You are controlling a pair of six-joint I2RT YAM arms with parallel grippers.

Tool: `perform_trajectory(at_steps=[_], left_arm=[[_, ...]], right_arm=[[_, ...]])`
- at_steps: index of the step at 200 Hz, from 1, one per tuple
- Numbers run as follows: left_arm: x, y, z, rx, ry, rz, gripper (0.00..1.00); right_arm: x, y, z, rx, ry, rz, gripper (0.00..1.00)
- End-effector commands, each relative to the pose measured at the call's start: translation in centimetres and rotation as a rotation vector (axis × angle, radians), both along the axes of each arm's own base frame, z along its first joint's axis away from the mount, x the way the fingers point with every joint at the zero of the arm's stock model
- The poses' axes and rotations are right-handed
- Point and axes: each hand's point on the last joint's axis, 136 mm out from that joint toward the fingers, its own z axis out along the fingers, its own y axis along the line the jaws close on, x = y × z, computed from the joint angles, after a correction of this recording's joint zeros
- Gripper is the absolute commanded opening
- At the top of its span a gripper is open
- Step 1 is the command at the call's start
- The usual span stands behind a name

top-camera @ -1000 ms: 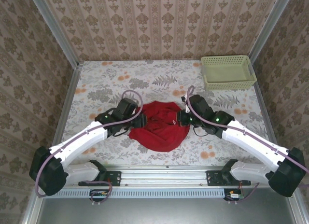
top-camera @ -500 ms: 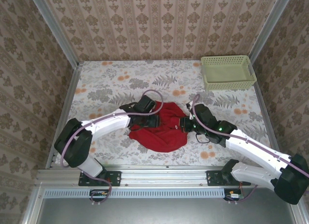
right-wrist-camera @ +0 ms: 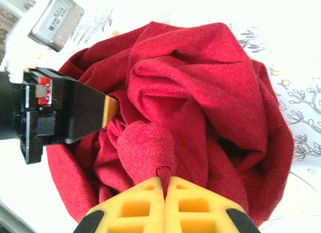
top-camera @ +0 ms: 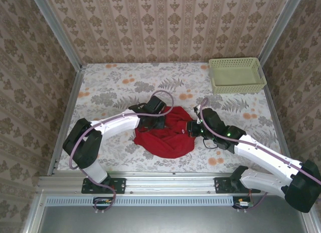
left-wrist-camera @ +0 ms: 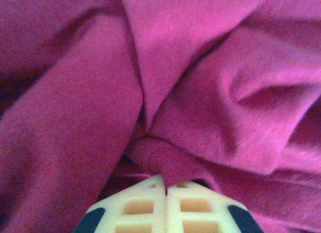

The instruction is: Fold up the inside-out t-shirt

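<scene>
My left gripper is pinching a small fold inside the crumpled t-shirt. It should stay closed and lift next, together with my right gripper, which also holds the fabric, to stretch the t-shirt out between them.
The inside-out t-shirt (top-camera: 168, 135) lies as a crumpled red heap on the flowered table (top-camera: 110, 87), near the front middle. My left gripper (top-camera: 158, 123) reaches over the heap's upper left part. In the left wrist view this gripper (left-wrist-camera: 166, 183) is shut, with a small ridge of the red cloth (left-wrist-camera: 200, 92) pinched between its pale fingers. My right gripper (top-camera: 190, 128) is at the heap's right edge. In the right wrist view it (right-wrist-camera: 165, 182) is shut on a bunched fold of the shirt (right-wrist-camera: 200, 87). The left gripper's fingertip (right-wrist-camera: 109, 110) pokes into the cloth from the left there.
A pale green basket (top-camera: 235, 75) stands at the table's back right. Patterned walls and metal rails close in the table on three sides. The arms' bases sit on the front rail (top-camera: 170, 179).
My left arm has swung right, from the shirt's left edge onto its upper middle, and its jaws have shut on a fold. My right gripper has shifted slightly toward the front and stays shut on the cloth.
</scene>
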Motion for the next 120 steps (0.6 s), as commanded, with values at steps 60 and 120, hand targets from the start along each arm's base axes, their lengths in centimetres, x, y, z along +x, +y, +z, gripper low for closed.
perform_trajectory(at_steps=[60, 120], left_arm=[[1.1, 3.8, 26.0, -0.122, -0.498, -0.091, 0.0], [-1.9, 6.8, 34.9, -0.366, -0.659, -0.071, 0.0]], right_arm=[[3.1, -2.3, 11.7, -0.097, -0.251, -0.073, 0.0], [2.7, -4.0, 21.6, 0.017, -0.447, -0.088, 0.0]])
